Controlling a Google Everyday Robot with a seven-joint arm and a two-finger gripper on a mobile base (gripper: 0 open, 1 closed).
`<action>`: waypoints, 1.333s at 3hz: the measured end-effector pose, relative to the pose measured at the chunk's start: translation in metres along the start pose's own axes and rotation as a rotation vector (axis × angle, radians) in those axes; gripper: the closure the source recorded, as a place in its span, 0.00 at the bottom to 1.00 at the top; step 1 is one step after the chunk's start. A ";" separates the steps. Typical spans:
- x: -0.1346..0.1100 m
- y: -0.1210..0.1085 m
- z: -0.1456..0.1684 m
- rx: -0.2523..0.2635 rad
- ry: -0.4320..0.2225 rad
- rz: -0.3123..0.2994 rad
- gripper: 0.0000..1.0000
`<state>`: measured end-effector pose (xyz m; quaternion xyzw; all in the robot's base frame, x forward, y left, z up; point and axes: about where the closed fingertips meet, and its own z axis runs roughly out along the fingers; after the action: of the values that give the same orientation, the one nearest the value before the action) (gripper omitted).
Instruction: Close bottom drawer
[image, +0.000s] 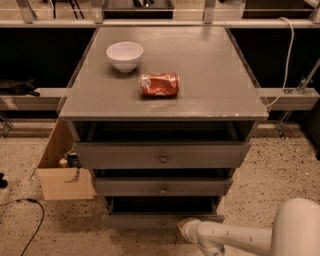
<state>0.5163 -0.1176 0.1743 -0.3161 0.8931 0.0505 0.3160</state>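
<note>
Next, my gripper releases the bottom drawer with the drawer's front pushed in close beneath the middle drawer (162, 210).
The bottom drawer (145, 220) is the lowest of three grey drawers in the grey cabinet (215, 80). It stands out a little, with a dark gap showing above its shallow front. My gripper (187, 229) is at the end of the white arm that comes in from the lower right. It is low, right at the drawer front, just right of the middle. The middle drawer (162, 187) and the uppermost drawer (162, 156) also stand slightly out, each with a small round knob.
A white bowl (124, 55) and a crushed red can (159, 84) lie on the cabinet top. An open cardboard box (62, 180) stands on the speckled floor left of the cabinet. A black cable (30, 215) runs on the floor at the lower left.
</note>
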 end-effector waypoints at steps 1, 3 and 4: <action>-0.007 -0.004 0.005 0.018 0.001 -0.011 1.00; -0.024 -0.016 0.016 0.060 -0.001 -0.039 1.00; -0.029 -0.042 0.033 0.114 0.013 -0.003 1.00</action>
<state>0.5770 -0.1258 0.1698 -0.2993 0.8960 -0.0031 0.3279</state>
